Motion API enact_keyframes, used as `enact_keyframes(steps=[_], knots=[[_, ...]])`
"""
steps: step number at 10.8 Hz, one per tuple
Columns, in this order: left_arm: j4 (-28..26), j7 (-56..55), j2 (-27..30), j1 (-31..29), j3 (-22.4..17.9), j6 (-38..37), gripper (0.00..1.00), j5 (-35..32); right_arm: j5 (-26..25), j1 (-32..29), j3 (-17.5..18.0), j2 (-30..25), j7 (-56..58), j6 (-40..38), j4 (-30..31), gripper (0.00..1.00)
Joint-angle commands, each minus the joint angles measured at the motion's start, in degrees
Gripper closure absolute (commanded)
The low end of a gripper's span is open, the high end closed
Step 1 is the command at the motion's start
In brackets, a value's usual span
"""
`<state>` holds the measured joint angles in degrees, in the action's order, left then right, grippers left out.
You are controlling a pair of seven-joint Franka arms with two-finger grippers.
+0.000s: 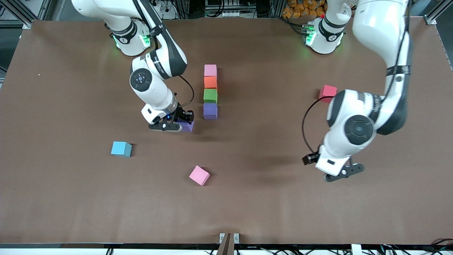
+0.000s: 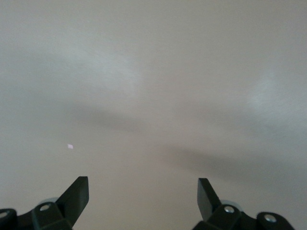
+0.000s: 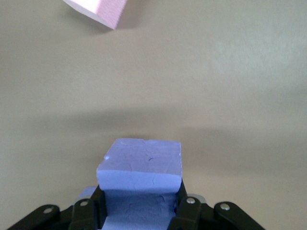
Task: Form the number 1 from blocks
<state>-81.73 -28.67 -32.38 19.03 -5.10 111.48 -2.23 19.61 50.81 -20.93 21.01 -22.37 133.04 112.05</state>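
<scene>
The second purple block, now beside the column's purple end, will go down against the front-camera side of the column's purple block [image 1: 211, 120], set there by my right gripper.
Four blocks stand in a straight column mid-table: pink [image 1: 210, 70] farthest from the front camera, then orange [image 1: 210, 82], green [image 1: 210, 96] and purple [image 1: 210, 111] nearest. My right gripper [image 1: 181, 123] is up above the table beside the column's purple end, toward the right arm's end. It is shut on a second purple block [image 1: 188, 126]. The right wrist view shows that block [image 3: 141, 163] squeezed between the right gripper's [image 3: 140, 203] fingers. My left gripper [image 1: 342, 173] hangs open over bare table toward the left arm's end; the left gripper [image 2: 143, 191] holds nothing in its wrist view.
A loose pink block [image 1: 199, 175] lies nearer the front camera than the column, and its corner [image 3: 100, 9] shows in the right wrist view. A blue block [image 1: 121, 148] sits toward the right arm's end. A red block [image 1: 327, 92] sits by the left arm.
</scene>
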Motion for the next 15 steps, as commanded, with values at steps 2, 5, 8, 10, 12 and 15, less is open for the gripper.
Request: enact_keyframes(steps=[2,5,8,10,12,15], knots=[[-2.0,7.1,3.2,-2.3,0.9,-5.2,0.0,0.4,-2.0,4.5,-2.4,11.5,-5.4,-5.9,-14.4,0.5],[-14.5,6.6,12.5,-4.0,1.1,-2.9,0.0,1.4,-0.4,6.3,-2.5,15.1,-7.6,-4.7,-16.6,0.5],[-25.2,7.0,21.3,-8.1,1.1,-2.1,0.0,1.1,3.2,7.5,-1.2,14.9,-7.6,-3.0,-14.9,0.49],[-32.0,7.0,25.1,-9.0,1.1,2.8,0.0,1.0,3.2,7.5,0.1,14.8,-7.7,-2.8,-14.1,0.49],[-40.3,7.3,30.2,-9.8,1.1,9.4,0.0,0.9,3.2,7.4,1.6,14.4,-7.7,-2.1,-12.4,0.49],[-43.5,11.5,34.2,-12.4,1.1,9.7,0.0,0.6,3.2,7.1,2.6,14.2,-7.7,-0.5,-11.2,0.49]])
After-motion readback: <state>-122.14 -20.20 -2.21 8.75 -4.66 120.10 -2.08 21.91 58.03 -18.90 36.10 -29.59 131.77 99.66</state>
